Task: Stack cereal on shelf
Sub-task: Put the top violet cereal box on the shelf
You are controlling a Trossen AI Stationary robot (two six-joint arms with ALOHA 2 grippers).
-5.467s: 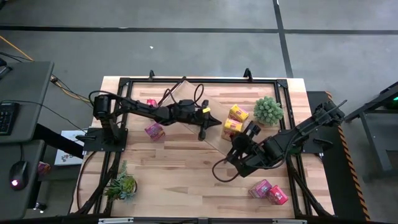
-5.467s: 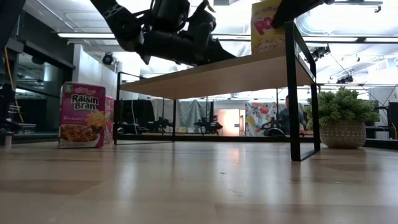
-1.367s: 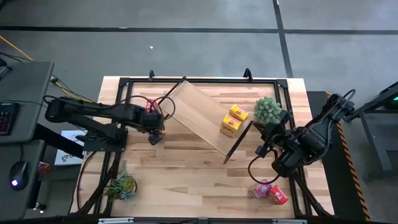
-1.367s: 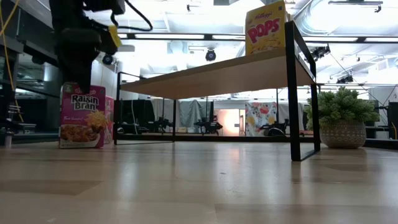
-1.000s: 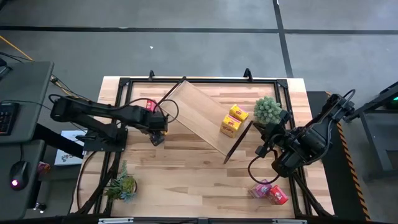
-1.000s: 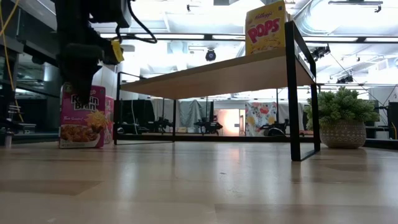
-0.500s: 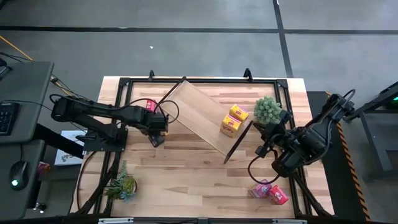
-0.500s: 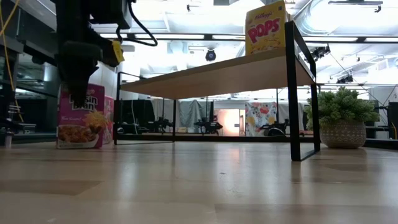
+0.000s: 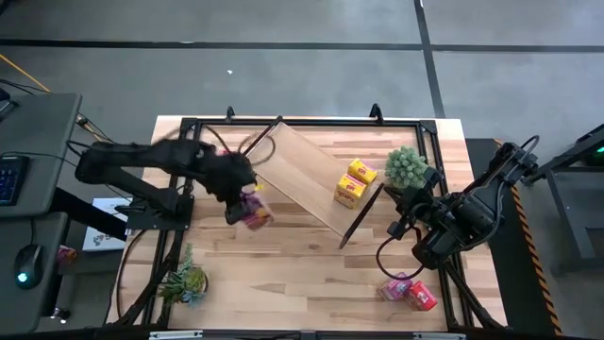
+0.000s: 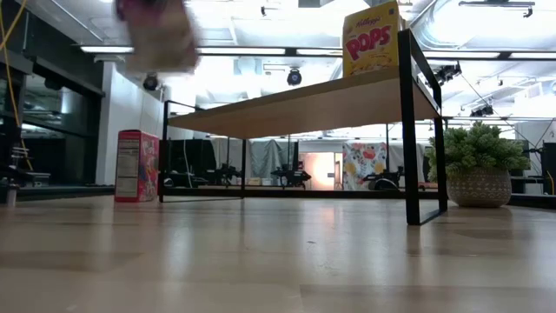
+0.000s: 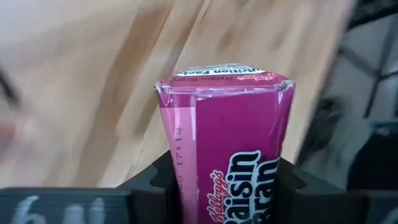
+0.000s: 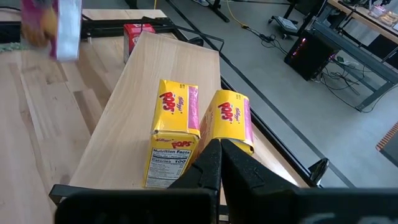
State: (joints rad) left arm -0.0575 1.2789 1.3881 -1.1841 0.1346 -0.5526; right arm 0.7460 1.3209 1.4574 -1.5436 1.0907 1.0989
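Note:
Next, my left gripper sets the magenta Raisin Bran box down on the shelf (image 9: 326, 169) beside the farther yellow Pops box.
My left gripper (image 9: 238, 202) is shut on a magenta Raisin Bran cereal box (image 9: 253, 213), held high over the table's left half; the box shows blurred at the top of the low view (image 10: 158, 36). The shelf (image 9: 311, 172) stands slantwise on its dark end frames, with two yellow Pops boxes (image 9: 361, 171) (image 9: 350, 192) upright on its right end. A red box (image 10: 137, 165) stands on the table by the shelf's left end. My right gripper (image 12: 219, 163) is shut and empty, hovering off the shelf's right end. My left gripper pinches the magenta box between its two fingers, which lie on opposite sides (image 11: 186, 186) of the end nearest the wrist. The box's other end (image 11: 224, 73) points away along the fingers. The box is lifted clear of the table and tilted.
A potted plant (image 9: 407, 167) stands beside the shelf's right end, another (image 9: 186, 280) at the near left. Two pink and red boxes (image 9: 408, 290) lie at the near right. A dark metal frame (image 9: 189, 125) runs round the tabletop.
My left gripper has risen fast with the magenta box, which stood on the table by the red box and now hangs tilted, clear of the table, a little toward the near and right. The red box stays standing and now shows whole in the low view.

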